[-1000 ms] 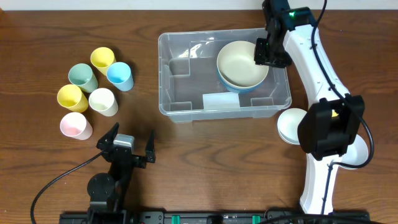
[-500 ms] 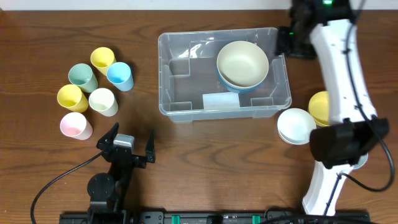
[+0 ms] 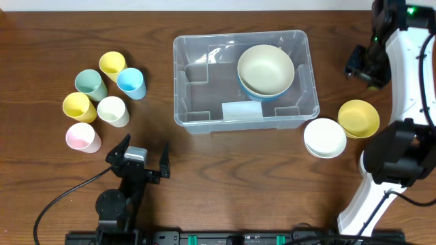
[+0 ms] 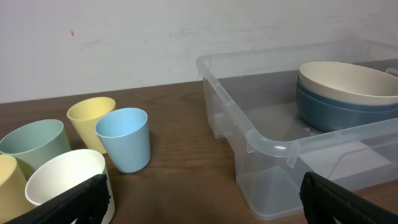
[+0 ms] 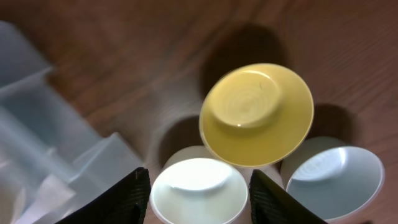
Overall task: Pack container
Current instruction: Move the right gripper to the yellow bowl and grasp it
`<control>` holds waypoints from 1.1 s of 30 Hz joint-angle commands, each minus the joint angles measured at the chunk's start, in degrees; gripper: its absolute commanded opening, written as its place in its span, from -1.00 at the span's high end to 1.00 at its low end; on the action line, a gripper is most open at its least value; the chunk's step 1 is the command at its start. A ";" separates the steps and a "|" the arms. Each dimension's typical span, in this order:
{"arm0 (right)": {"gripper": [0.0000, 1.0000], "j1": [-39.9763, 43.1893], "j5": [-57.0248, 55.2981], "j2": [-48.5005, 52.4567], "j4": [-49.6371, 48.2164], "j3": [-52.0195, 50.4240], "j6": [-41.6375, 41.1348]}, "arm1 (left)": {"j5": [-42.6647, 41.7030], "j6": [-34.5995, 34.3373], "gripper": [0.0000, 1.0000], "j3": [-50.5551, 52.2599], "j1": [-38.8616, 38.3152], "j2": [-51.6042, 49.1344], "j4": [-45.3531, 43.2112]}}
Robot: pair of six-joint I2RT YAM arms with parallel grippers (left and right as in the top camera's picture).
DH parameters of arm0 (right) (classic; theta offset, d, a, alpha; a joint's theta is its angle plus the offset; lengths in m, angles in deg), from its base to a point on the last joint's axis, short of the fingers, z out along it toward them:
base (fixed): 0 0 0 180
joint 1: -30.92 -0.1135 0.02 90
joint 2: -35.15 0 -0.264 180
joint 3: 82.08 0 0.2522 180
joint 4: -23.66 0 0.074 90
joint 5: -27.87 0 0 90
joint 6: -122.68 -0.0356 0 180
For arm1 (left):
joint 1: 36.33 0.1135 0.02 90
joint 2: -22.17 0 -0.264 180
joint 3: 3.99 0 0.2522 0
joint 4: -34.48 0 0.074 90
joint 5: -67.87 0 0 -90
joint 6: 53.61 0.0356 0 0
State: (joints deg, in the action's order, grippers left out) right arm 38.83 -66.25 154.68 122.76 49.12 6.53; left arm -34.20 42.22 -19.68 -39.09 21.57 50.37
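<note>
The yellow bowl's rim (image 3: 345, 107) (image 5: 201, 119) has a far side toward the clear container. My right gripper will go to that side of the rim next and close there.
The clear container (image 3: 204, 125) stands mid-table and holds a cream bowl (image 3: 266, 68) stacked in a blue bowl (image 3: 253, 94) at its right end. My right gripper (image 3: 362, 65) is open and empty, raised to the right of the container. In the right wrist view it (image 5: 199, 202) hangs over a white bowl (image 5: 199, 186), with a yellow bowl (image 5: 256, 115) and a pale bowl (image 5: 339, 180) beside it. My left gripper (image 3: 139, 160) is open and empty near the front edge. Its wrist view shows the container (image 4: 267, 144) and the stacked bowls (image 4: 348, 81).
Several cups stand at the left: yellow (image 3: 112, 64), green (image 3: 90, 84), blue (image 3: 131, 83), yellow (image 3: 78, 107), white (image 3: 112, 111) and pink (image 3: 82, 137). The yellow bowl (image 3: 358, 118) and the white bowl (image 3: 325, 138) sit right of the container. The right arm's base (image 3: 392, 163) stands at the front right.
My right gripper has moved from over the container's right end out to the right, open and empty. The cream bowl stays in the container. The left arm has not moved.
</note>
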 commanded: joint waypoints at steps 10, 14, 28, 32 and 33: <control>-0.01 2.23 -0.22 -0.46 -12.20 -18.71 -5.66 | -0.79 -0.31 -0.96 1.66 0.24 0.31 0.76; 0.02 2.69 -0.17 -0.46 -16.15 -22.88 -6.45 | -0.79 -0.31 -0.96 1.66 0.24 0.31 0.76; 0.18 2.91 1.18 -0.48 -32.39 -33.59 -6.56 | -0.79 -0.28 -0.96 1.66 0.24 0.31 0.76; 0.35 3.08 1.16 -0.48 -33.59 -33.46 -6.36 | -0.79 -0.31 -0.96 1.66 0.24 0.31 0.76; 0.37 3.19 1.16 -0.48 -33.83 -33.35 -6.36 | -0.79 -0.31 -0.96 1.66 0.24 0.31 0.76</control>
State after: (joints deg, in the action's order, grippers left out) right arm 41.21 -65.16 154.68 89.45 15.60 0.60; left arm -34.20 42.22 -19.68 -39.09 21.57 50.37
